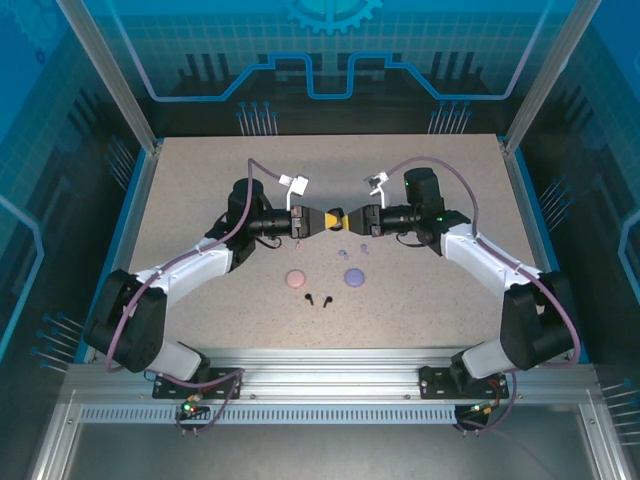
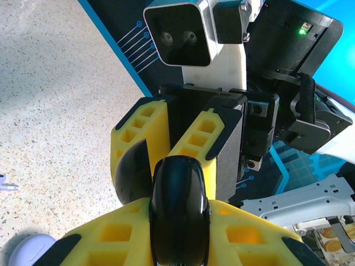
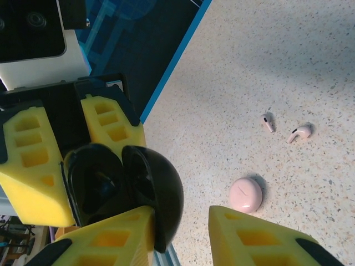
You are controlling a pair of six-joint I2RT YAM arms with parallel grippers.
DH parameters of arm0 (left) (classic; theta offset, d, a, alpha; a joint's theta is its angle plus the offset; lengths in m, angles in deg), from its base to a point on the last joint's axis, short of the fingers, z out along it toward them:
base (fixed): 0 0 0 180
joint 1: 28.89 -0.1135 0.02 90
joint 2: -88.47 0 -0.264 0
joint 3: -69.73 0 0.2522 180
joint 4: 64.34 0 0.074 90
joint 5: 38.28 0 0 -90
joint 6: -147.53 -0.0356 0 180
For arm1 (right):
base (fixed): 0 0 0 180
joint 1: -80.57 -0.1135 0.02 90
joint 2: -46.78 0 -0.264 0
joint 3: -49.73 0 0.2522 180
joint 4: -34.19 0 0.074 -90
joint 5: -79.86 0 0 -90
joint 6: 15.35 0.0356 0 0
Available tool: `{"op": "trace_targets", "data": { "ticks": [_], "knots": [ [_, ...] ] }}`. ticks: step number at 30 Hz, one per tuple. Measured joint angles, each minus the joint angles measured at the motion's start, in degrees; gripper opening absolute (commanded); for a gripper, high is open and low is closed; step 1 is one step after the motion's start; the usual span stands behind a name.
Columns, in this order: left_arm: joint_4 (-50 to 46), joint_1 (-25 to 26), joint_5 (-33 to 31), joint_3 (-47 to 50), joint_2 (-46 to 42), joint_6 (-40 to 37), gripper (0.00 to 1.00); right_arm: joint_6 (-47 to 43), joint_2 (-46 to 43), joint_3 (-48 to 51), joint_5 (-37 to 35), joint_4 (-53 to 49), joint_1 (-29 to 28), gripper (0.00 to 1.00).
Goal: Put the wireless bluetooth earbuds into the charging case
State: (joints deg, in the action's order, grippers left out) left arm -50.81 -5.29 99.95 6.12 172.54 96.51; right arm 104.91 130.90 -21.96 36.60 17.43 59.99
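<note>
The case's hollows face my right gripper, so it should hold the case's lid while my left gripper retakes the case's base (image 2: 178, 221), hollows tilted up.
A black charging case (image 1: 335, 219) hangs above the table's middle with my left gripper (image 1: 324, 220) shut on its base (image 2: 179, 216). The case stands hinged open (image 3: 125, 185), both hollows dark. My right gripper (image 3: 180, 224) faces it, jaws open, its left finger against the domed lid, the other finger apart from it. Two black earbuds (image 1: 317, 298) lie on the table near the front. A pair of pink earbuds (image 3: 284, 128) lies beyond the pink case (image 3: 246, 195). Two lavender earbuds rest near the lavender case (image 2: 26, 249).
The pink case (image 1: 296, 278) and the lavender case (image 1: 354, 276) sit shut on the speckled table (image 1: 200, 200), just in front of the two grippers. Blue rails and an aluminium frame (image 1: 130, 110) border the table.
</note>
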Motion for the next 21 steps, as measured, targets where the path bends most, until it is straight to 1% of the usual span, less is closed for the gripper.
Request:
{"op": "trace_targets", "data": {
  "ticks": [4,7,9,10,14,15,16,17,19,20,21],
  "knots": [
    [0.0,-0.1,-0.9,0.0,0.0,0.0,0.00,-0.7,0.7,-1.6,-0.6,-1.5,-0.5,0.20],
    [0.0,-0.1,-1.1,0.0,0.0,0.0,0.00,-1.0,0.8,-2.4,-1.5,-2.7,-0.8,0.10],
    [0.0,-0.1,-1.3,0.0,0.0,0.0,0.00,-1.3,1.0,-2.7,-1.9,-3.5,-0.8,0.02],
    [0.0,-0.1,-1.5,0.0,0.0,0.0,0.00,-1.6,1.1,-2.9,-2.2,-3.9,-0.9,0.00],
    [0.0,-0.1,-2.1,0.0,0.0,0.0,0.01,-2.3,1.1,-3.7,-3.1,-5.2,-1.0,0.00],
    [-0.1,-0.1,-2.2,0.0,0.0,0.0,0.08,-2.3,1.1,-3.9,-3.3,-5.6,-1.0,0.00],
    [-0.3,-0.1,-2.4,0.0,0.0,-0.1,0.18,-2.4,1.1,-4.1,-3.8,-6.1,-1.1,0.00],
    [-0.5,0.0,-2.6,0.0,0.0,-0.1,0.36,-2.6,1.2,-4.5,-4.3,-6.8,-1.2,0.00],
    [-1.2,0.2,-3.7,0.0,0.0,-0.7,0.65,-3.2,1.5,-5.7,-5.7,-8.9,-1.5,0.00],
    [-1.9,0.3,-4.1,-0.2,0.0,-1.0,0.74,-3.7,1.8,-6.8,-6.6,-10.3,-1.7,0.00],
    [-2.7,0.3,-4.6,-0.3,0.0,-1.5,0.79,-4.3,2.1,-7.8,-7.6,-11.8,-1.8,0.00]
  ]
}}
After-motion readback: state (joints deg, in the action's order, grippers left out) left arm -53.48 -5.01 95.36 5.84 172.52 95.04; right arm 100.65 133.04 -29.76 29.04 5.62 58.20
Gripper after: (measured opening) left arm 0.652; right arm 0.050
